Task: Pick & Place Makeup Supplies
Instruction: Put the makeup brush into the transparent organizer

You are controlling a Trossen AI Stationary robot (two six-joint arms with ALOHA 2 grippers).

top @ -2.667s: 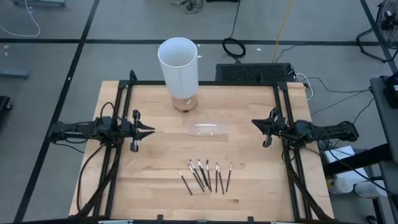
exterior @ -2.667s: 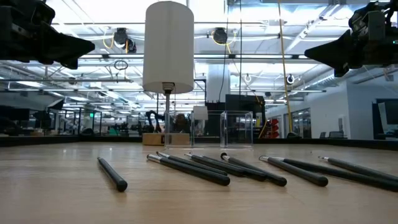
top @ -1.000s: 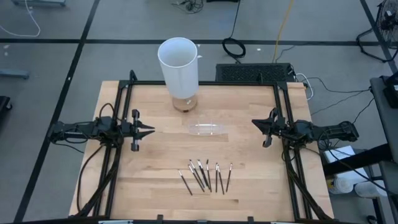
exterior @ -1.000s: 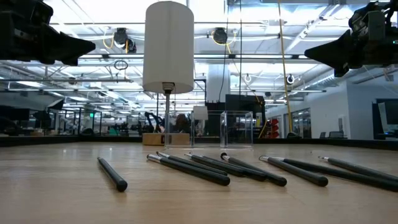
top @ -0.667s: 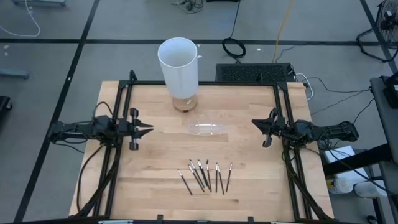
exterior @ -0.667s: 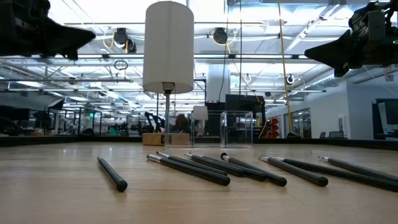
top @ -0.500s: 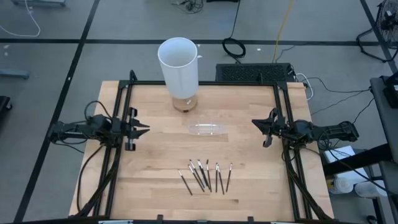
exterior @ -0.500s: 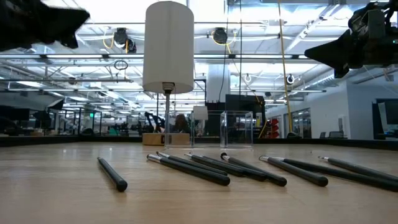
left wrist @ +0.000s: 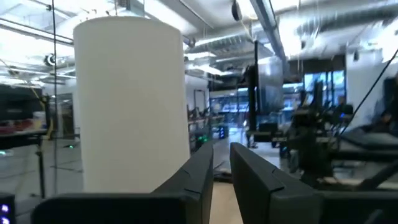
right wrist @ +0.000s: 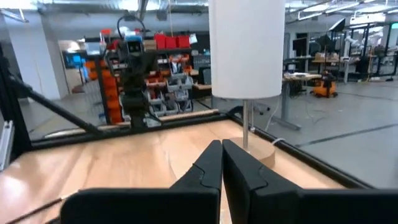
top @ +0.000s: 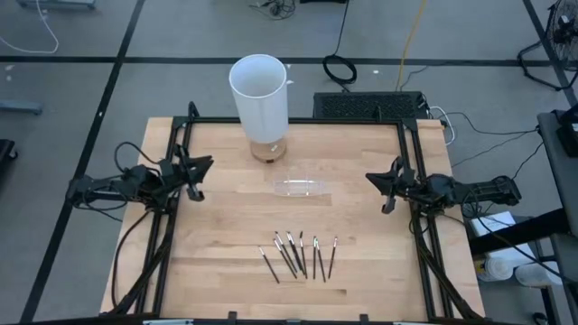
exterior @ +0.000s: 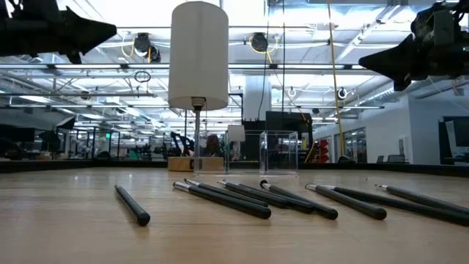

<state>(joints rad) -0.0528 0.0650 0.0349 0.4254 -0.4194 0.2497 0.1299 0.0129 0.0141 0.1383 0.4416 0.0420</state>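
Note:
Next, the robot's right gripper will move to the makeup stick nearest to it and close on the stick's dark body [top: 334,250], just below the stick's silver band.
Several thin dark makeup sticks [top: 298,255] with pale tips lie flat side by side on the wooden table near its near edge; in the low view the sticks [exterior: 256,198] fan across the foreground. My left gripper [top: 208,164] hovers by the left rail, high above the table [exterior: 110,31]. It points toward the tall white cylinder [left wrist: 130,99], with its fingers [left wrist: 249,171] together but for a narrow slit. My right gripper [top: 368,178] hovers shut by the right rail [right wrist: 222,144], far from the sticks.
The white cylinder [top: 259,90] stands on a thin post over a round wooden base at the far middle. A small clear tray [top: 301,188] sits mid-table between the grippers. Black frame rails [top: 289,120] border the table, and open wood surrounds the sticks.
My left gripper has risen and swung toward the table's far edge, drawing back a little toward the left rail and turning to point at the white cylinder. The right arm, the sticks and the tray have kept still.

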